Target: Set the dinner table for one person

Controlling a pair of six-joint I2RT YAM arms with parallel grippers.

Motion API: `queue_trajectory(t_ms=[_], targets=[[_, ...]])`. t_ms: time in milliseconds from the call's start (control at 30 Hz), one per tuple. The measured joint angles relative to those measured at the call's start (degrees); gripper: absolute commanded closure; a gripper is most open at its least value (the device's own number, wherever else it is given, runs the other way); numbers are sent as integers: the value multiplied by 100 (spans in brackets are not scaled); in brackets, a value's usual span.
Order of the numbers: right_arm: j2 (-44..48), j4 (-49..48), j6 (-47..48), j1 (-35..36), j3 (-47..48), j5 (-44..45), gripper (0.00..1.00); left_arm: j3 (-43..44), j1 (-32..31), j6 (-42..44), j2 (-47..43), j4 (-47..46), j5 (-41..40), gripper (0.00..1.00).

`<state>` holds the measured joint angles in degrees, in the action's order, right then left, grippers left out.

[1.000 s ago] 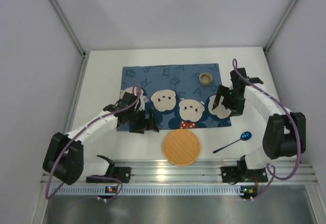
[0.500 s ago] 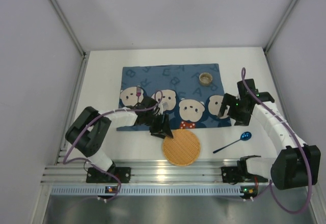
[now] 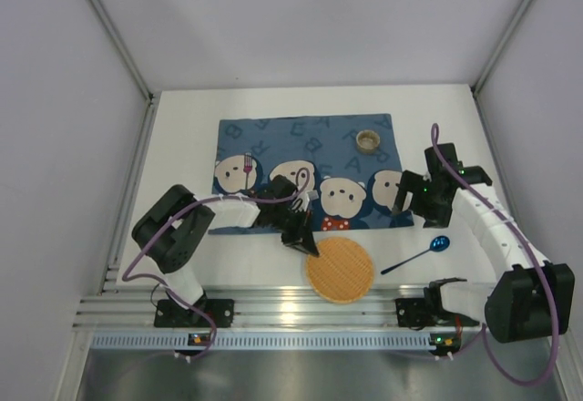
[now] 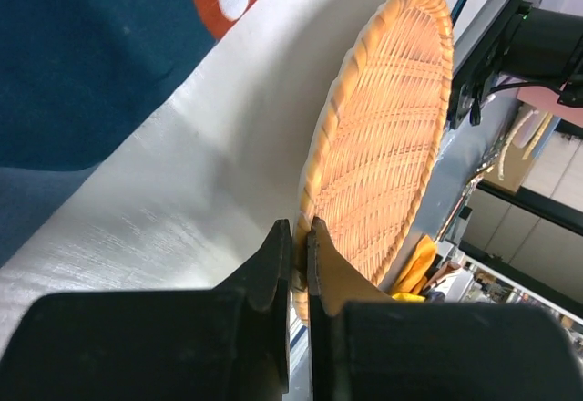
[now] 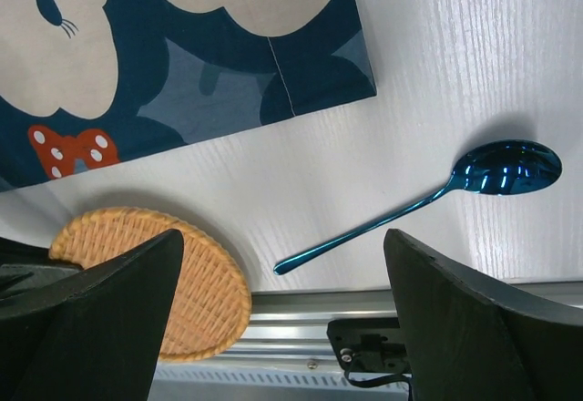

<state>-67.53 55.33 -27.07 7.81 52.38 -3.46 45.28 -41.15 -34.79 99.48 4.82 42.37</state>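
The woven mat, now tilted up off the table, will be let go by my left gripper on the blue cloth (image 3: 302,178) between the purple fork and the tan cup.
The dinner table (image 3: 182,137) is the white tabletop. A round woven orange mat (image 3: 340,271) lies at its near edge. My left gripper (image 3: 305,241) is shut on its left rim, which is pinched between the black fingers (image 4: 273,264). In the left wrist view the woven mat (image 4: 392,146) tilts up off the table (image 4: 182,200). My right gripper (image 3: 410,196) hovers open over the right end of the blue bear-print cloth (image 3: 305,169), holding nothing. A shiny blue spoon (image 3: 417,255) lies below it on the table; nothing (image 5: 428,199) sits between the open fingers (image 5: 91,319).
A purple fork (image 3: 248,166) lies on the left of the cloth and a small tan cup (image 3: 368,138) stands at its back right. The aluminium rail (image 3: 319,310) with the arm bases runs just in front of the woven mat. Grey walls enclose the table.
My left gripper went from open to shut on the woven mat's rim, and the mat has shifted right toward the rail. The right arm swung down and right, then held still.
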Motion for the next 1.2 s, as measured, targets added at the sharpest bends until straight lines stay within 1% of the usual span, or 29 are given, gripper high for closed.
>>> queue_trajectory(t_ms=[133, 333, 533, 667, 900, 1200], targets=[[-74, -11, 50, 0, 0, -7, 8, 518, -24, 151, -122, 686, -319, 100], [-254, -94, 122, -11, 0, -72, 9, 1928, 98, 555, -133, 1707, -1141, 100], [-273, -234, 181, -11, -35, -201, 9, 3123, 623, 857, -26, 2177, -1456, 100], [-260, -284, 192, -13, -160, -337, 9, 3679, 1036, 1008, 352, 2413, -1685, 100], [-24, -304, 203, -20, -254, -485, 9, 4201, 1663, 1141, 1010, 2715, -2107, 100], [17, -227, 269, -63, -249, -457, 9, 4548, 2358, 1139, 1515, 2710, -1910, 100]])
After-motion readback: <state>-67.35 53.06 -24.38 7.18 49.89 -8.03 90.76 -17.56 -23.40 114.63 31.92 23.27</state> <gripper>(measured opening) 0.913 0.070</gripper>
